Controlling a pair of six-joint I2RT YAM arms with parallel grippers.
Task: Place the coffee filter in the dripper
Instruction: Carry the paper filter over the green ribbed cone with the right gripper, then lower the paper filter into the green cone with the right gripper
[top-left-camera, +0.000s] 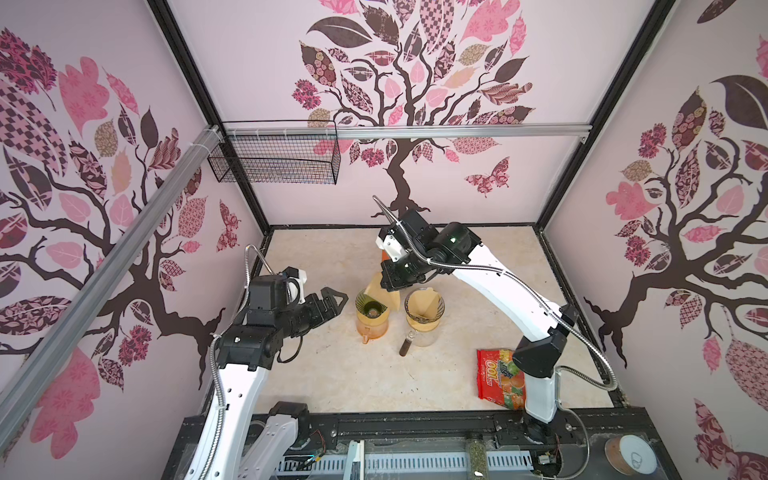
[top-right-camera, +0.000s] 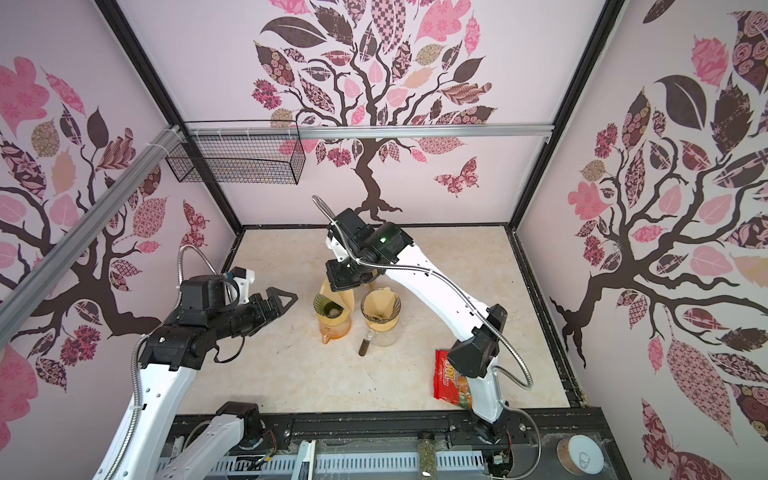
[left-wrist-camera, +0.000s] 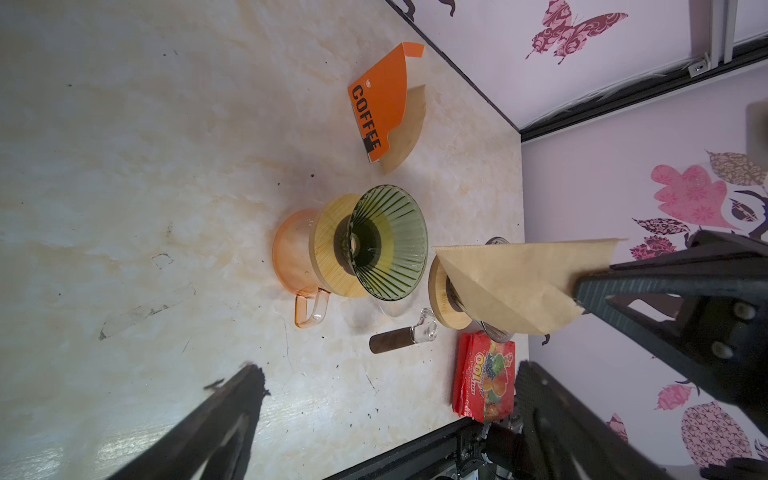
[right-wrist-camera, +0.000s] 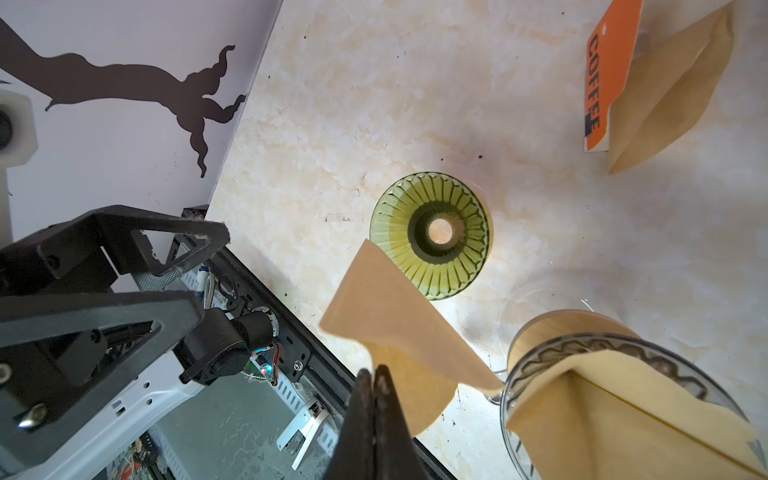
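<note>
The robot's right gripper needs to release the brown paper coffee filter inside the green ribbed dripper (top-left-camera: 372, 308) (right-wrist-camera: 436, 233) on the orange carafe.
A green ribbed dripper (top-left-camera: 371, 308) (right-wrist-camera: 432, 235) sits empty on an orange carafe (left-wrist-camera: 291, 257). My right gripper (right-wrist-camera: 376, 374) is shut on a brown paper coffee filter (right-wrist-camera: 390, 316) (left-wrist-camera: 519, 286). The filter hangs in the air just behind and right of the green dripper, and one corner overlaps the rim in the right wrist view. My left gripper (top-left-camera: 332, 300) (left-wrist-camera: 390, 374) stands open and empty, left of the green dripper and apart from it. In both top views the right wrist hides the right fingertips.
A clear glass dripper (top-left-camera: 424, 309) (right-wrist-camera: 602, 395) holding its own filter stands right of the green one. An orange box marked COFFEE (left-wrist-camera: 382, 99) with filters lies behind. A red candy bag (top-left-camera: 500, 378) lies near the right arm's base. A wire basket (top-left-camera: 276, 158) hangs on the back wall.
</note>
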